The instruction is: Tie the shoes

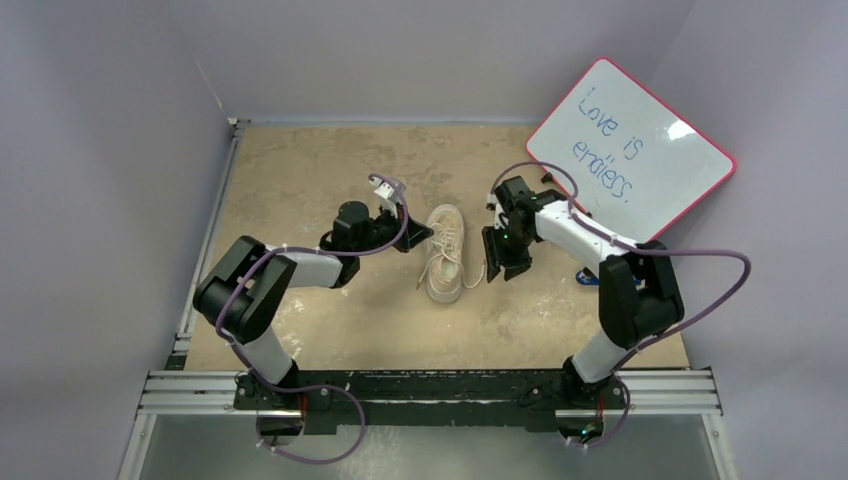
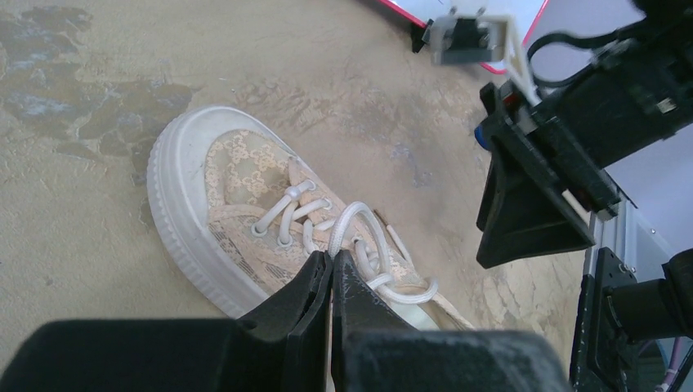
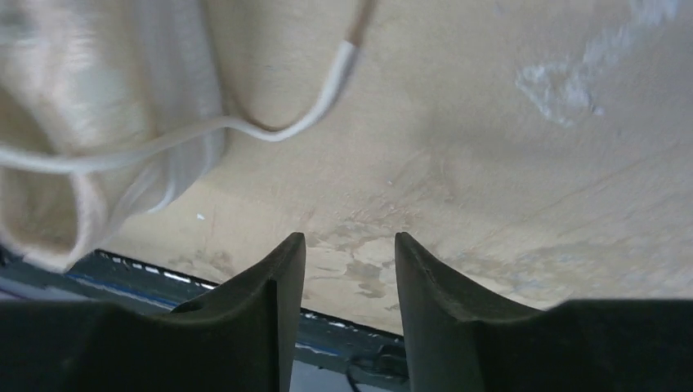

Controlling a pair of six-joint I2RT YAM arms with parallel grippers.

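My left gripper is holding the loop, and the cream lace's loose end is far from it, so next my right gripper pinches that lace where it crosses the shoe's opening (image 1: 456,264).
The shoe (image 1: 446,252), a cream low-top sneaker with a pale sole, lies mid-table, toe towards the far side. In the left wrist view its toe cap (image 2: 184,175) is at the left and its laces run loosely across the tongue. My left gripper (image 2: 333,257) is shut at the shoe's left side, pinching a loop of cream lace (image 2: 353,214) that arches out from its tips. My right gripper (image 3: 350,245) stands open just right of the shoe, with nothing between its fingers. A loose lace end (image 3: 282,131) lies on the table beyond them.
A red-framed whiteboard (image 1: 632,150) with blue writing leans at the back right. A small blue-and-black stapler (image 1: 587,277) lies by the right arm. The black rail (image 1: 430,385) carrying both arm bases runs along the near edge. Grey walls close in the left side and the back.
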